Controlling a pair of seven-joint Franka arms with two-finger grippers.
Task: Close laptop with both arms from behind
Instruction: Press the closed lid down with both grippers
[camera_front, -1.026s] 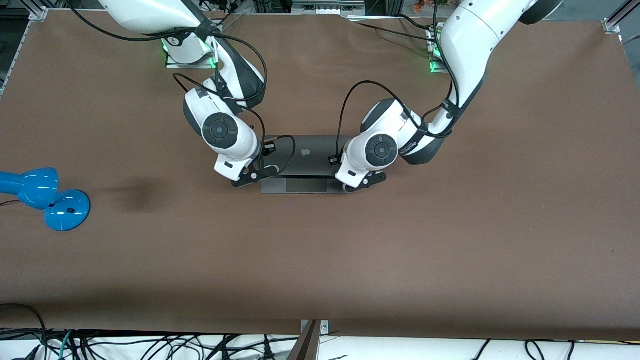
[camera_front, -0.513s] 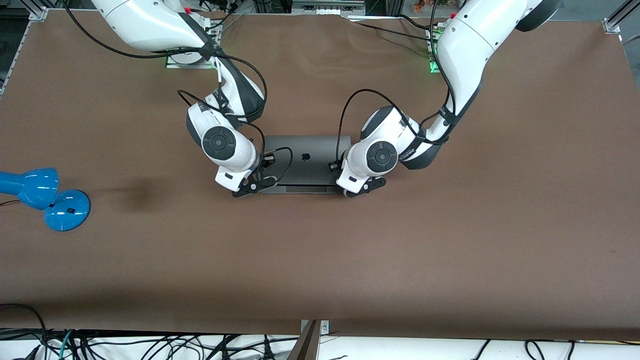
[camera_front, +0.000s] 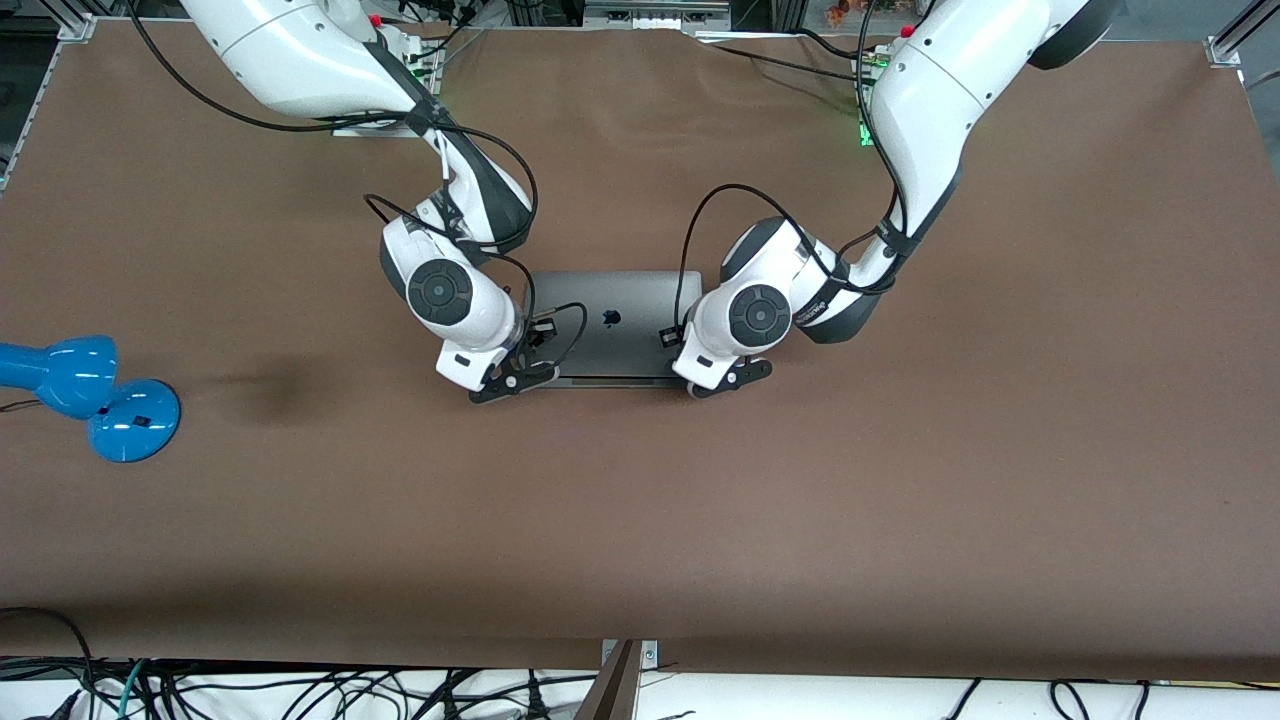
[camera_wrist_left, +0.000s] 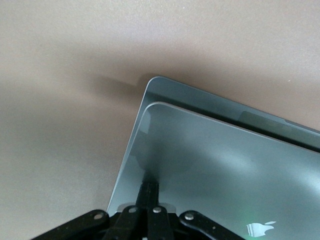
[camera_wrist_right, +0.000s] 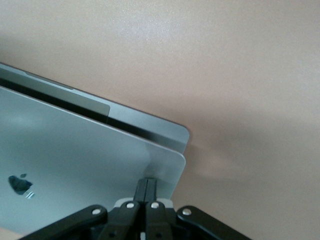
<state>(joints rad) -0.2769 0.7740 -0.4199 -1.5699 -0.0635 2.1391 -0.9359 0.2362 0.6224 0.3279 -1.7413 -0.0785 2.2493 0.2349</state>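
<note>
Once the lid lies flat on the space-grey laptop's base (camera_front: 613, 329), my left gripper next releases it.
The space-grey laptop (camera_front: 620, 340) lies in the middle of the table with its lid, apple logo up, lowered almost flat onto the base. Only a thin strip of the base (camera_front: 600, 381) shows along the edge nearer the camera. My right gripper (camera_front: 512, 378) is shut and its tips press on the lid's corner toward the right arm's end (camera_wrist_right: 146, 184). My left gripper (camera_front: 733, 376) is shut and presses on the lid's corner toward the left arm's end (camera_wrist_left: 149, 187). A narrow dark gap between lid (camera_wrist_left: 225, 165) and base shows in both wrist views (camera_wrist_right: 75, 150).
A blue desk lamp (camera_front: 90, 390) lies on the brown table (camera_front: 900, 480) at the right arm's end. Loose cables (camera_front: 300, 690) hang below the table's edge nearest the camera. Black cables loop from both wrists over the lid.
The lid has swung down from partly open to almost flat. The visible strip of base has shrunk to a sliver. Both grippers have gone down with the lid's free edge.
</note>
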